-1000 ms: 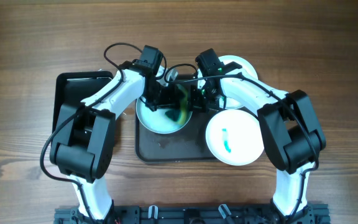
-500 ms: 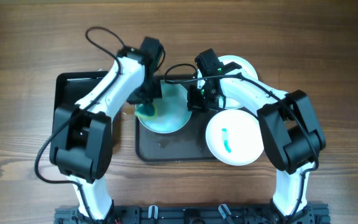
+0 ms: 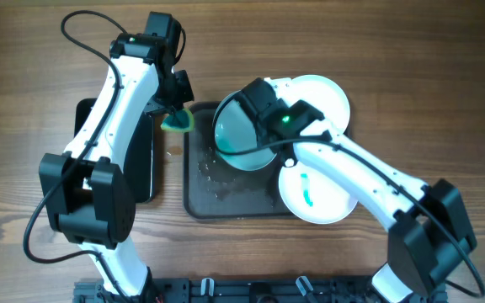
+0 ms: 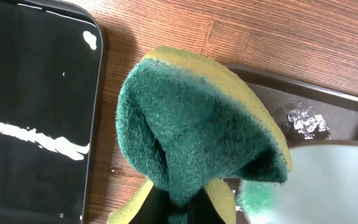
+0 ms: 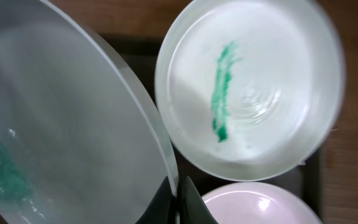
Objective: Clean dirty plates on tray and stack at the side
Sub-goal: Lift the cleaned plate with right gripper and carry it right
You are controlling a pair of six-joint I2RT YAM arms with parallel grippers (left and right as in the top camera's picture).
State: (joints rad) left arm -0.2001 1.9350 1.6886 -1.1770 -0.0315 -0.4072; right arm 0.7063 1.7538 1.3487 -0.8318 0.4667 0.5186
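Note:
The pale plate, now tilted over the dark brown tray, will go down from my right gripper onto the bare wooden table (image 3: pixel 402 140) just past the white plates on the brown tray.
My right gripper (image 3: pixel 268 143) is shut on the rim of a pale plate (image 3: pixel 234 135) and holds it tilted over the dark brown tray (image 3: pixel 226 198). In the right wrist view the jaws (image 5: pixel 178 186) pinch that rim (image 5: pixel 148 118), and faint green smears remain on the plate. A white plate with a green streak (image 3: pixel 314 189) lies at the tray's right; it also shows in the right wrist view (image 5: pixel 247 93). My left gripper (image 3: pixel 175 114) is shut on a green and yellow sponge (image 3: pixel 178 123), held over the tray's left edge. In the left wrist view the jaws pinch the sponge (image 4: pixel 197 124).
A black tray (image 3: pixel 146 160) lies left of the brown tray, also seen in the left wrist view (image 4: pixel 36 112). Another white plate (image 3: pixel 322 93) sits at the back right. Water drops lie on the brown tray (image 4: pixel 303 118).
My left gripper has drawn the sponge off the plate, up and to the left. My right arm has risen and tilted the plate up off the tray.

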